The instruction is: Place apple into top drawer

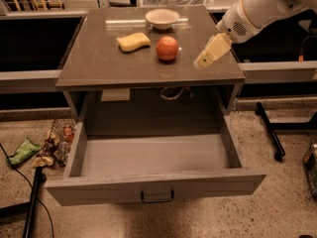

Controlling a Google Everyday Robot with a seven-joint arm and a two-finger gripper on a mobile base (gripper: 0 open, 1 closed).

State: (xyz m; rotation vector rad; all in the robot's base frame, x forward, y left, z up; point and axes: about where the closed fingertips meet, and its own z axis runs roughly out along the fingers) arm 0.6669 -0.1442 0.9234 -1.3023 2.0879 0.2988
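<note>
The robot's gripper will next move to the apple beside the yellow sponge and close around the apple's middle [167, 49].
The apple [167, 48], round and orange-red, sits on the brown cabinet top [99, 58], right of centre. My gripper [204, 60] hangs over the top's right part, a short way to the right of the apple and not touching it. The white arm reaches in from the upper right. The top drawer [153, 157] is pulled fully out below the cabinet top, grey and empty inside, with a small dark handle [157, 197] on its front panel.
A yellow sponge [133, 42] lies left of the apple and a pale bowl [162, 18] stands behind it. A wire basket of litter [58, 140] and a green wrapper [22, 151] lie on the floor at left. A black stand leg [270, 130] crosses the floor at right.
</note>
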